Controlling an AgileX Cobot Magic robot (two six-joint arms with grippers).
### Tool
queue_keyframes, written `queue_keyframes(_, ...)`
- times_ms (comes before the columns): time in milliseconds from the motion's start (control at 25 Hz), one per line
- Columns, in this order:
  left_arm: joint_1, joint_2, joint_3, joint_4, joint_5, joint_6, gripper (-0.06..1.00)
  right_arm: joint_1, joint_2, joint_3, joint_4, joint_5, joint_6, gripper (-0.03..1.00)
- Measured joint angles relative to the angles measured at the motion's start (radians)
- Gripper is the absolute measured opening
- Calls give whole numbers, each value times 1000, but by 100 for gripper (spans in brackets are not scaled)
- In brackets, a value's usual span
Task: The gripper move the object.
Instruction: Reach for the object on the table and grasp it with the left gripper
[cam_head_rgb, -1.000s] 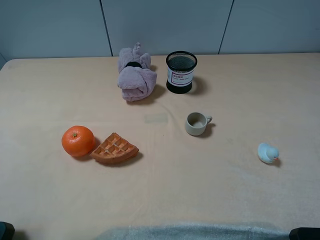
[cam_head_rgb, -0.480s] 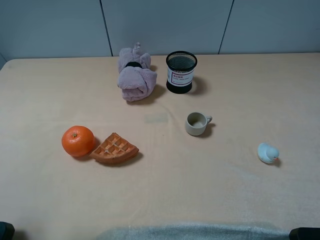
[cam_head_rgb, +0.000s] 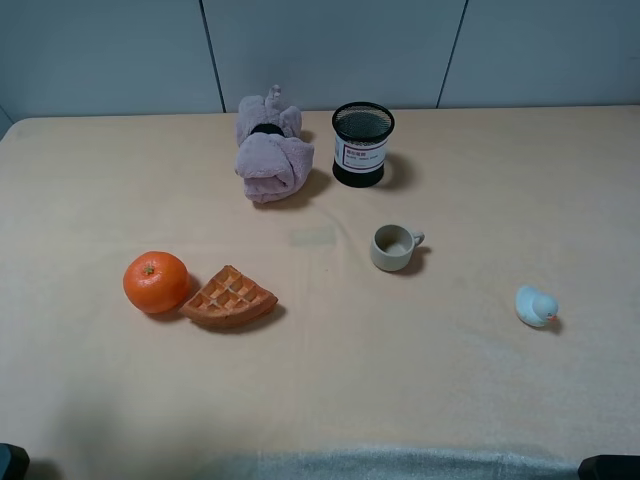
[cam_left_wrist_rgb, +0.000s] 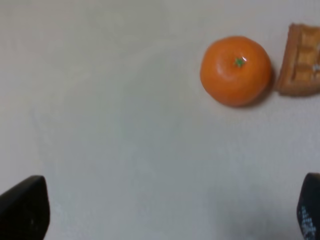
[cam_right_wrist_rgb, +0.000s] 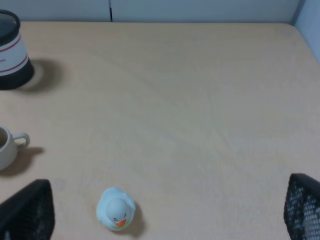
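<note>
The fingers of my left gripper should move next to the orange fruit beside the waffle wedge and close on the fruit's middle (cam_head_rgb: 156, 282) (cam_left_wrist_rgb: 236, 71).
The round orange fruit (cam_head_rgb: 156, 282) with a green stem dimple sits on the table at the left, just left of the waffle wedge (cam_head_rgb: 229, 297), with a small gap between them. It also shows in the left wrist view (cam_left_wrist_rgb: 236, 70), beside the waffle wedge (cam_left_wrist_rgb: 301, 60). My left gripper (cam_left_wrist_rgb: 167, 215) is open and empty, its fingers wide apart, well short of the fruit. My right gripper (cam_right_wrist_rgb: 167, 210) is open and empty, near the pale blue toy duck (cam_right_wrist_rgb: 116, 208). In the high view only dark bits of the arms show at the bottom corners.
A mauve cloth bundle (cam_head_rgb: 269, 151) and a black mesh pen cup (cam_head_rgb: 362, 144) stand at the back. A small beige cup (cam_head_rgb: 392, 247) sits mid-table, and the toy duck (cam_head_rgb: 535, 306) at the right. The right wrist view shows the cup (cam_right_wrist_rgb: 7, 146) and the pen cup (cam_right_wrist_rgb: 11, 51).
</note>
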Motion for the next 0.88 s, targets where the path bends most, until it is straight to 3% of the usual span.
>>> queue_keyframes(400, -5, 304, -71, -55, -5, 128, 99, 0, 0, 0, 0, 0, 0, 69)
queue_keyframes(880, -112, 610, -156, -27, -25, 180, 99, 0, 0, 0, 0, 0, 0, 69)
